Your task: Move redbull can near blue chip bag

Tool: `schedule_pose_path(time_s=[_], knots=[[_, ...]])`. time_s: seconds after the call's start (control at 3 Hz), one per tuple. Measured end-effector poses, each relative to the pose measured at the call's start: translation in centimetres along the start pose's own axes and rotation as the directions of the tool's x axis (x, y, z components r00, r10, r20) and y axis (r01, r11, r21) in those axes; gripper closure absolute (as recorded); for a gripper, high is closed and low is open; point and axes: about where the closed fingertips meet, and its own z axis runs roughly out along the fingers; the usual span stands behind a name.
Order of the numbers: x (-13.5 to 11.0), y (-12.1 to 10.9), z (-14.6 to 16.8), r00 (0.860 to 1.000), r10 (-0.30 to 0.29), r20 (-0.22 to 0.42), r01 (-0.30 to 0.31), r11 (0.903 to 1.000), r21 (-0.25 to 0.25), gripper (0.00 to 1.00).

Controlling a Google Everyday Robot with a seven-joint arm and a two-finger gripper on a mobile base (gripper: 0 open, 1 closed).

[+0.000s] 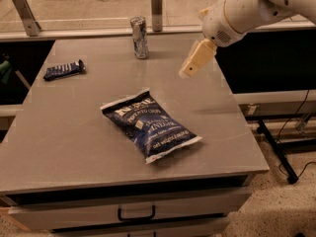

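The redbull can has to move near the blue chip bag, so next I should bring my gripper to the middle of the redbull can (140, 37) and close it there.
The redbull can (139, 37) stands upright near the back edge of the grey table (74, 132). The blue chip bag (150, 124) lies flat in the middle of the table, angled toward the front right. My gripper (188, 71) hangs above the table's right side on the white arm (247, 6), to the right of the can and behind the bag. It touches neither and holds nothing.
A small dark blue snack wrapper (64, 70) lies at the table's left. Metal posts (156, 2) and a rail run behind the back edge. A drawer with a handle (136, 214) is under the tabletop. Cables lie on the floor at right.
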Motion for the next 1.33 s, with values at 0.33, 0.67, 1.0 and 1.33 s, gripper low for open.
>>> schedule_pose_path(time_s=[0.33, 0.67, 1.0, 1.33], knots=[[-1.7, -2.4, 2.9, 0.994, 0.035, 0.108, -0.039, 0.9987, 0.034, 0.0], [-3.1, -4.9, 6.0, 0.971, 0.101, 0.216, -0.114, 0.9921, 0.05, 0.0], [-5.3, -5.9, 8.8, 0.938, 0.163, 0.306, -0.174, 0.9846, 0.011, 0.0], [-7.9, -6.5, 11.9, 0.898, 0.228, 0.377, -0.229, 0.9726, -0.043, 0.0]])
